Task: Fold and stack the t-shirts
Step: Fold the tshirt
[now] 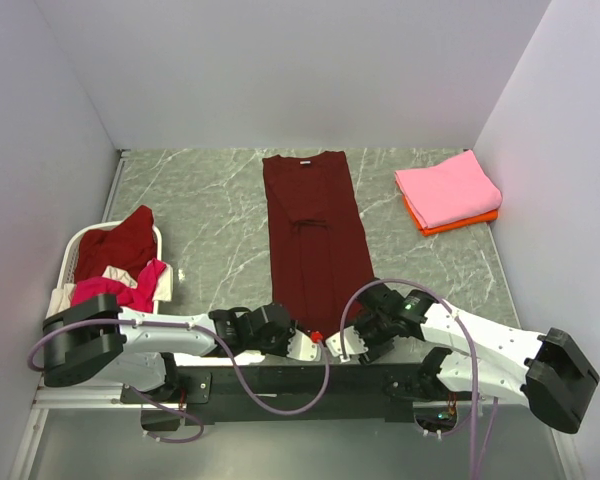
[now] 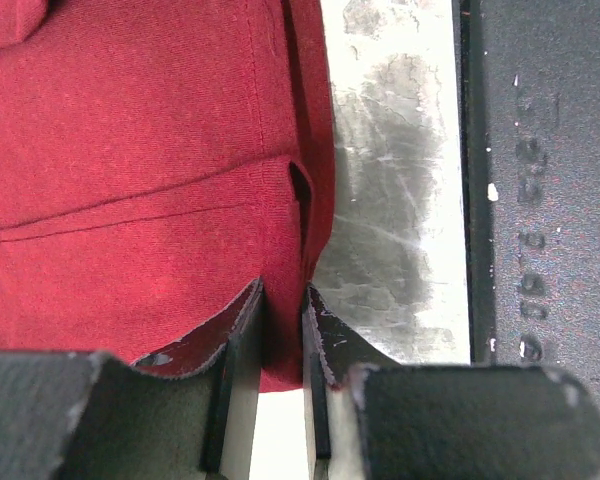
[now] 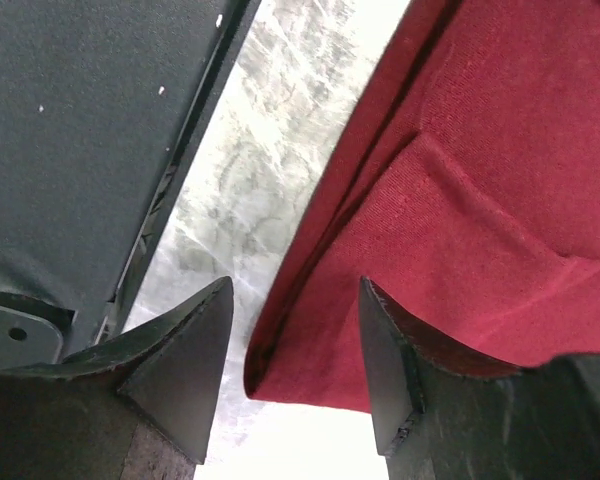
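Next, I close my right gripper on the layered edge (image 3: pixel 302 292) before folding, as only my left gripper pinches the hem and the other corner lies loose in open fingers.
A large dark maroon t-shirt (image 1: pixel 315 240) lies flat mid-table, folded lengthwise into a narrow strip, collar at the far end. My left gripper (image 1: pixel 302 345) is at its near left hem corner. In the left wrist view the gripper (image 2: pixel 283 300) is shut on a pinch of the red cloth (image 2: pixel 130 150). My right gripper (image 1: pixel 343 345) is at the near right hem corner. In the right wrist view it (image 3: pixel 295 285) stands open, its jaws straddling the cloth's folded edge (image 3: pixel 480 180) without pressing it. A folded pink t-shirt (image 1: pixel 445 188) rests on an orange one (image 1: pixel 460 222) at the far right.
A white basket (image 1: pixel 80 240) at the left holds maroon (image 1: pixel 115 245), magenta (image 1: pixel 130 285) and cream (image 1: pixel 62 295) shirts. The black base plate (image 2: pixel 540 200) runs along the table's near edge just behind both grippers. Walls close in the table on the left, back and right.
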`<action>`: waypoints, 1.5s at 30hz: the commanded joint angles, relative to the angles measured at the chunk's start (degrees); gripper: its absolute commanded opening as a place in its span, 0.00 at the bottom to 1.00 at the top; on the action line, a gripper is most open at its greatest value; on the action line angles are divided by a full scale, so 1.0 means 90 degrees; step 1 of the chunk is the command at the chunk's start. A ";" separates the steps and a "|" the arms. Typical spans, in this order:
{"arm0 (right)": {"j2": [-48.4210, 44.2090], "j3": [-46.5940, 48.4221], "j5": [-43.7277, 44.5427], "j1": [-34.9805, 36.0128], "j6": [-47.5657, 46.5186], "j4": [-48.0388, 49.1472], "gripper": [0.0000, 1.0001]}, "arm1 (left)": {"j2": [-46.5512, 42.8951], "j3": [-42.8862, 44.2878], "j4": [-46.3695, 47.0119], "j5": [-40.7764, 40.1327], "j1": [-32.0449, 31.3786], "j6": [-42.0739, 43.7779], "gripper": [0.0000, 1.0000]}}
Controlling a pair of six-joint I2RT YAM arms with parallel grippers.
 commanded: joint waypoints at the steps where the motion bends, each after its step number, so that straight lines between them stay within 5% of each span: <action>1: 0.0125 0.0040 0.0210 0.0122 0.0359 0.0281 0.60 | -0.0210 -0.0051 -0.0008 0.0070 -0.0018 0.0068 0.25; 8: 0.0067 -0.0009 0.0884 0.0132 0.0594 0.0516 0.55 | -0.0357 -0.0177 0.0012 0.0197 -0.0018 0.0146 0.25; 15: 0.0194 0.0049 0.1032 0.0132 0.0770 0.0497 0.29 | -0.0377 -0.0207 0.0002 0.0256 -0.0018 0.0176 0.24; 19: 0.0213 0.0069 0.0915 0.0142 0.0838 0.0487 0.24 | -0.0396 -0.0217 0.0002 0.0295 -0.0028 0.0185 0.23; 24: 0.0204 0.0195 0.0466 0.0142 0.0897 0.0215 0.41 | -0.0435 -0.0207 0.0002 0.0305 -0.0018 0.0166 0.22; 35: 0.0700 0.0293 0.0718 0.0590 0.1160 0.0184 0.54 | -0.0650 -0.0334 0.0031 0.0344 -0.0018 0.0215 0.23; 41: 0.1453 0.0713 0.1129 0.0894 0.1580 0.0068 0.57 | -0.0728 -0.0392 0.0002 0.0354 -0.0018 0.0215 0.23; 45: 0.1610 0.0743 0.1197 0.1030 0.1853 0.0135 0.42 | -0.0738 -0.0393 -0.0017 0.0334 -0.0018 0.0215 0.23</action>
